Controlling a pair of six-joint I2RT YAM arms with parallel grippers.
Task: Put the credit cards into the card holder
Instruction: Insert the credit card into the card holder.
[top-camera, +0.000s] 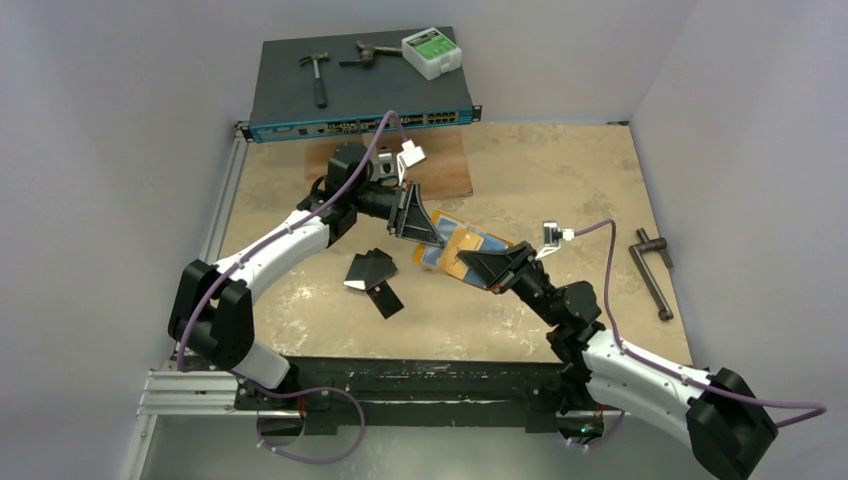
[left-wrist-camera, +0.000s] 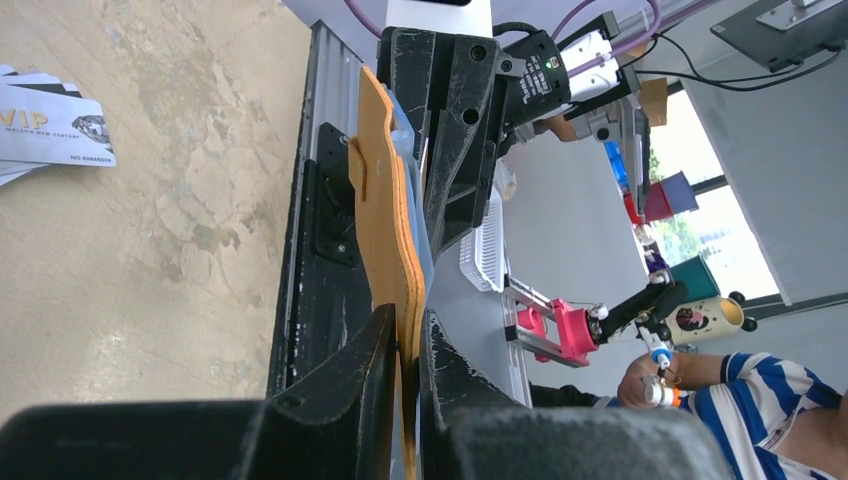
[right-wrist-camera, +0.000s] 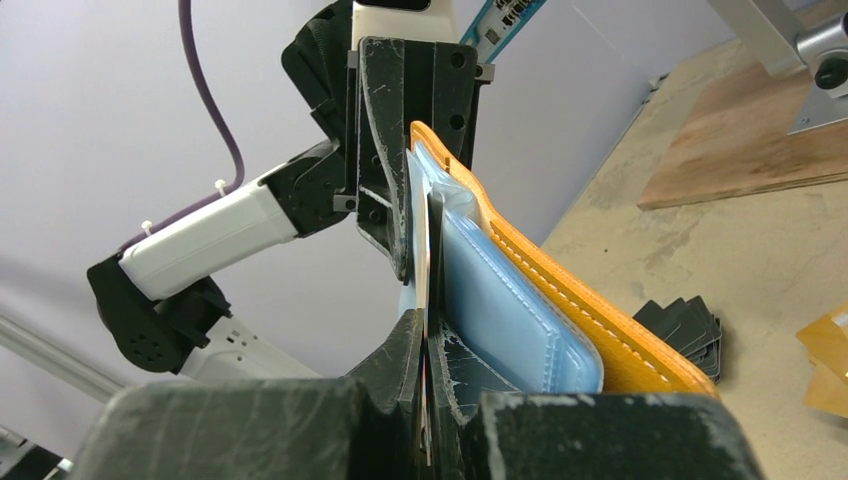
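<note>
Next, I release the card holder from my left gripper on the bare table (top-camera: 450, 306) beside the black cards, near the front edge.
The card holder (top-camera: 462, 243), an orange wallet with a pale blue lining, hangs open above the middle of the table between both grippers. My left gripper (top-camera: 438, 238) is shut on its orange edge (left-wrist-camera: 400, 250). My right gripper (right-wrist-camera: 427, 335) is shut on a thin credit card (right-wrist-camera: 424, 260), seen edge-on and lying against the blue pocket (right-wrist-camera: 510, 310). In the top view the right gripper (top-camera: 468, 260) meets the holder from the near right. A pile of black cards (top-camera: 372, 272) lies on the table to the left. White VIP cards (left-wrist-camera: 50, 130) lie fanned nearby.
A network switch (top-camera: 360, 95) at the back carries a hammer (top-camera: 317, 72) and a white-green box (top-camera: 431, 51). A wooden board (top-camera: 445, 170) lies in front of it. A black crank tool (top-camera: 650, 272) rests at the right. Grey walls enclose the table.
</note>
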